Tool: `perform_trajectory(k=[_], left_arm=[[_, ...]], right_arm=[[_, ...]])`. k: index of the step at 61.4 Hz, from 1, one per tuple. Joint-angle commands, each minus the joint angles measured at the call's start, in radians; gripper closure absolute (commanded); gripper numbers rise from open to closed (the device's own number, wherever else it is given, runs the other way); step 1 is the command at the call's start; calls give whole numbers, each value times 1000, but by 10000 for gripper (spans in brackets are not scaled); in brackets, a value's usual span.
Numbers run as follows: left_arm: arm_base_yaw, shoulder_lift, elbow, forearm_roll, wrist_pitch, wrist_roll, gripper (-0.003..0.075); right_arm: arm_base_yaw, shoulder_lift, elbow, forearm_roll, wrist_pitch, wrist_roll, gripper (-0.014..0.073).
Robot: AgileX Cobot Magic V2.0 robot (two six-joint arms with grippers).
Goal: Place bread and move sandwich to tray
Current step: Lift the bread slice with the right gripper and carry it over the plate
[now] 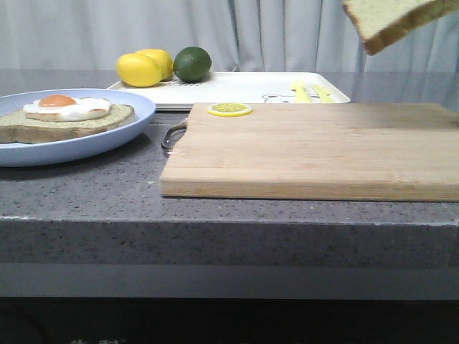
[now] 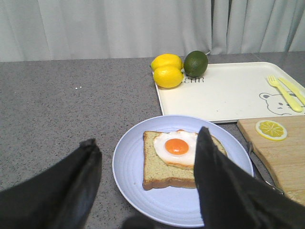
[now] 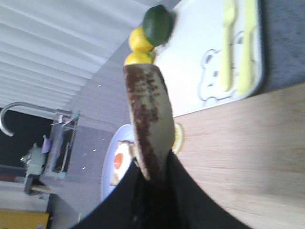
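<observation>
My right gripper is going to let go of the bread on top of the fried egg (image 1: 63,95) (image 3: 119,161) on the pale blue plate.
The bread (image 1: 393,20) is a thick slice with brown crust, held high in the air at the top right of the front view. My right gripper (image 3: 155,164) is shut on this bread (image 3: 150,114), seen edge-on above the wooden cutting board (image 3: 238,152). The pale blue plate (image 1: 107,132) at the left carries one thin bread slice (image 1: 64,122) with a fried egg (image 1: 66,106). My left gripper (image 2: 145,157) is open, well clear of that plate (image 2: 157,200) and out of the front view. The white tray (image 1: 237,87) lies behind the board.
Two lemons (image 1: 143,67) and a dark green avocado (image 1: 192,63) sit at the tray's far left corner. A yellow fork and knife (image 1: 310,92) lie on the tray's right side. A lemon slice (image 1: 229,109) lies on the cutting board (image 1: 308,150) near its metal handle (image 1: 172,136).
</observation>
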Motion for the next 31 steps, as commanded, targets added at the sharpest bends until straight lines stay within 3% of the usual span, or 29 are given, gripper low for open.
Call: perform_trajectory(k=[1,9,18,31], left_arm=[[-10,14,-24,6,-84,-1,301],[-10,14,-24,6,-92,-1,301],[-10,14,-24,6,-108,-1,301],[-10,14,-24,6,-111,-1,301]], right_arm=[[96,-47,-14,150,135,-5,527],[297,-47,2,233,9,-6,527],[549,-47,11,314,-244,-20,527],[850,-15,-9,534,-556,-173,527]])
